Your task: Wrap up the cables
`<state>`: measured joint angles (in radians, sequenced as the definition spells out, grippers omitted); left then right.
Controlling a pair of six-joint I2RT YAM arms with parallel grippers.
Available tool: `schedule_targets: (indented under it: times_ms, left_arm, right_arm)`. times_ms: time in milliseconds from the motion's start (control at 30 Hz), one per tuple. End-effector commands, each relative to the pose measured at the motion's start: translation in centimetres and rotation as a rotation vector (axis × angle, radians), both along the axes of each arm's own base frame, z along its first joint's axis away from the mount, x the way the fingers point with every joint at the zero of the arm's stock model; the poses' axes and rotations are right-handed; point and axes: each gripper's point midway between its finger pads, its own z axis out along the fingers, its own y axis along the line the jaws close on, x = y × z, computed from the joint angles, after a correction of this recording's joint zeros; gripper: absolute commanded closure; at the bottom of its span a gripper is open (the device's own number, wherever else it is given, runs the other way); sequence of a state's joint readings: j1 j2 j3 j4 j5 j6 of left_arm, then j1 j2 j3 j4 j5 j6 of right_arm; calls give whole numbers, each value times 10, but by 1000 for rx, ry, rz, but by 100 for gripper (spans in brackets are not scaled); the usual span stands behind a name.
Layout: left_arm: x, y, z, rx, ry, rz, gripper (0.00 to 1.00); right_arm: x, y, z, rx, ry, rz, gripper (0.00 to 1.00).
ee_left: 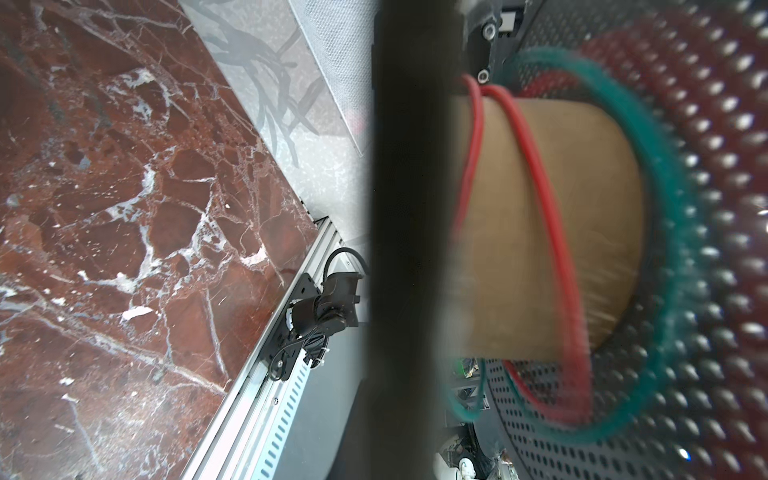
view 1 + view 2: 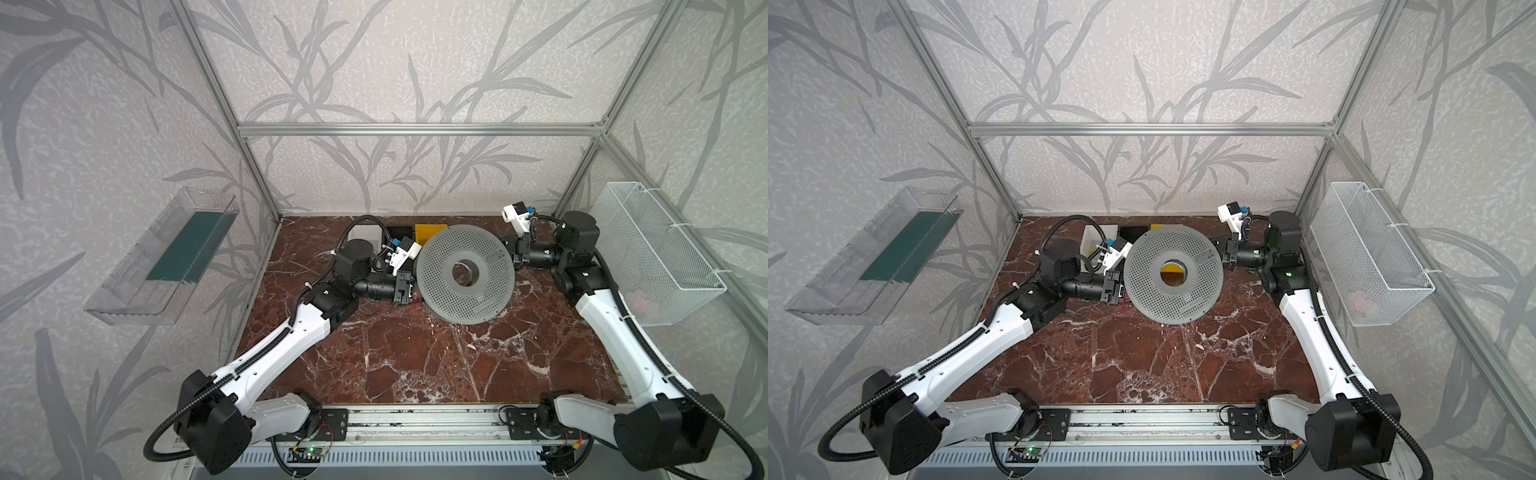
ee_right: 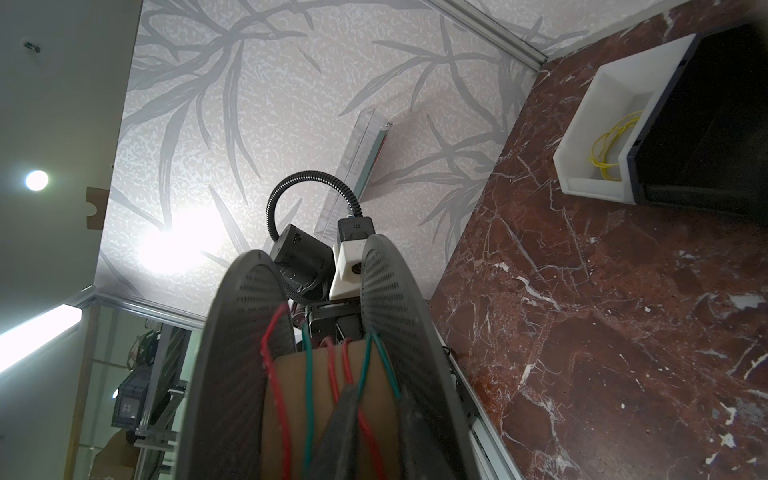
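Note:
My left gripper is going to put the grey spool down on the table (image 2: 417,309) in front of the black and yellow bins.
A grey perforated spool (image 2: 490,291) is held up tilted in the air above mid-table, between both grippers. Red cable (image 1: 536,166) and a green cable (image 1: 660,166) loop loosely round its brown core (image 1: 590,249). My left gripper (image 2: 409,289) sits at the spool's left rim, shut on the near flange (image 1: 407,208), which fills its wrist view as a dark blurred band. My right gripper (image 3: 378,399) reaches in from the right rim between the flanges. Its fingers (image 3: 345,415) stand slightly apart over the core, open, with red cable (image 3: 365,419) running between them. A yellow cable (image 3: 611,145) lies coiled in a white bin (image 3: 582,124).
White (image 2: 1096,239), black (image 2: 401,232) and yellow (image 2: 430,232) bins line the table's back edge behind the spool. A white wire basket (image 2: 656,257) hangs on the right wall. A clear tray (image 2: 166,257) hangs on the left wall. An aluminium rail (image 2: 415,419) borders the front.

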<state>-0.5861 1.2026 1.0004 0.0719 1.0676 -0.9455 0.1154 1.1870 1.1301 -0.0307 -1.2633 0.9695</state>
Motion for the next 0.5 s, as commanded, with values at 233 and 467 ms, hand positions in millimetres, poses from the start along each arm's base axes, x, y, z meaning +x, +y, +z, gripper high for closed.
schedule_targets:
  times_ms: [233,467]
  left_arm:
    - [49,52,30,-132,-38,351,100]
    - [70,90,0,-3,1,492,100]
  right_arm:
    - [-34,-37,24,-140,-130,-193,49]
    - [-24,-71,11,-293,-169,-425,37]
